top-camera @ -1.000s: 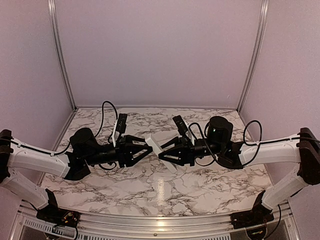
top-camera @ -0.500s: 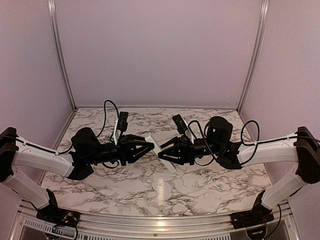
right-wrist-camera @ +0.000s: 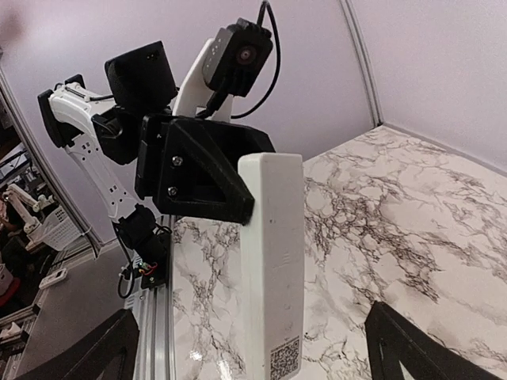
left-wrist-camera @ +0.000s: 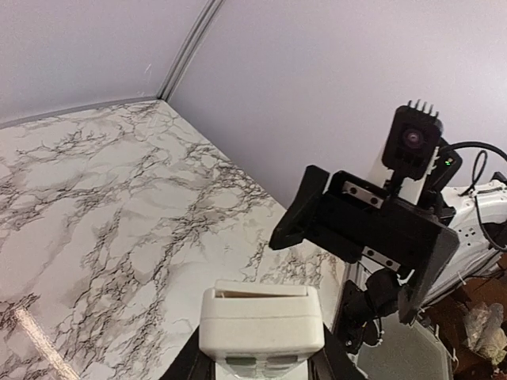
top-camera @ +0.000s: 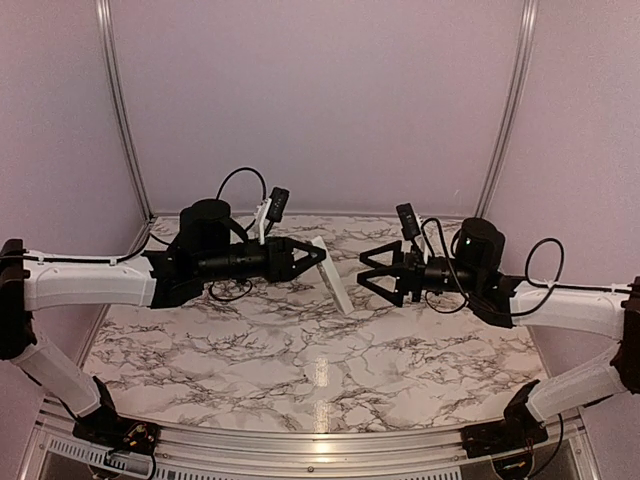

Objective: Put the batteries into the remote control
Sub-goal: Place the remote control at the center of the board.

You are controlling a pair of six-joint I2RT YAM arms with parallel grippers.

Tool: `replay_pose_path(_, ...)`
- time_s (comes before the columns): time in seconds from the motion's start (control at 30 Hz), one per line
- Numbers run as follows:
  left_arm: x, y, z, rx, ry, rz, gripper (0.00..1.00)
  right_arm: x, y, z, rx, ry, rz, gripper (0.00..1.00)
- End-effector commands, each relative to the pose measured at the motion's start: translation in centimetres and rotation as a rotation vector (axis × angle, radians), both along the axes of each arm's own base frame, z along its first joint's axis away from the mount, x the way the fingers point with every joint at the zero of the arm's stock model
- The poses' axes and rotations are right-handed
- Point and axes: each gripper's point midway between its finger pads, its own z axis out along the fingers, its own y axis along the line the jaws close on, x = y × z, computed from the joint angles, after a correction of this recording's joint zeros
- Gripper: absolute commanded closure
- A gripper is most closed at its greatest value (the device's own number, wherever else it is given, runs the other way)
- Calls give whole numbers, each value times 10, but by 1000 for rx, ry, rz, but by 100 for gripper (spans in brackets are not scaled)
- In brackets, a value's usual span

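Observation:
Next, my left gripper releases the remote control, now held over the table's middle, on the marble table, midway (top-camera: 269, 340) between that gripper and the aluminium rail.
The remote control (top-camera: 333, 275) is a slim white bar held in the air over the middle of the table, slanting down to the right. My left gripper (top-camera: 318, 256) is shut on its upper end. In the left wrist view its end face (left-wrist-camera: 261, 318) shows between my fingers, with buttons just below. The right wrist view shows the remote control's (right-wrist-camera: 272, 261) back, with a QR mark low down. My right gripper (top-camera: 368, 272) is wide open just right of the remote, not touching it. The batteries are out of view.
The marble table (top-camera: 300, 370) is walled by pale panels behind and on both sides. Metal corner posts (top-camera: 505, 110) rise at the back corners. An aluminium rail (top-camera: 320, 450) runs along the near edge between the arm bases.
My right gripper let go of the remote, opened wide and drew back to the right. My left arm took hold of the remote and swung it toward the back.

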Motion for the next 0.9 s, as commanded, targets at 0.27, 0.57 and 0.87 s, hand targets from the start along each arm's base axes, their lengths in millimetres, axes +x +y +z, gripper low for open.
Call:
replay_pose_path(0.27,38,49,-135,903,321,192,96,21,-42,-26,-122,-7,-185,2)
replay_pose_path(0.57,30,72,-190,1152,416,137,94,20,-41,-35,-128,-4,-174,3)
replay_pose_path(0.87,44,74,-241,1155,608,179,89,17,-42,-40,-113,-2,-168,3)
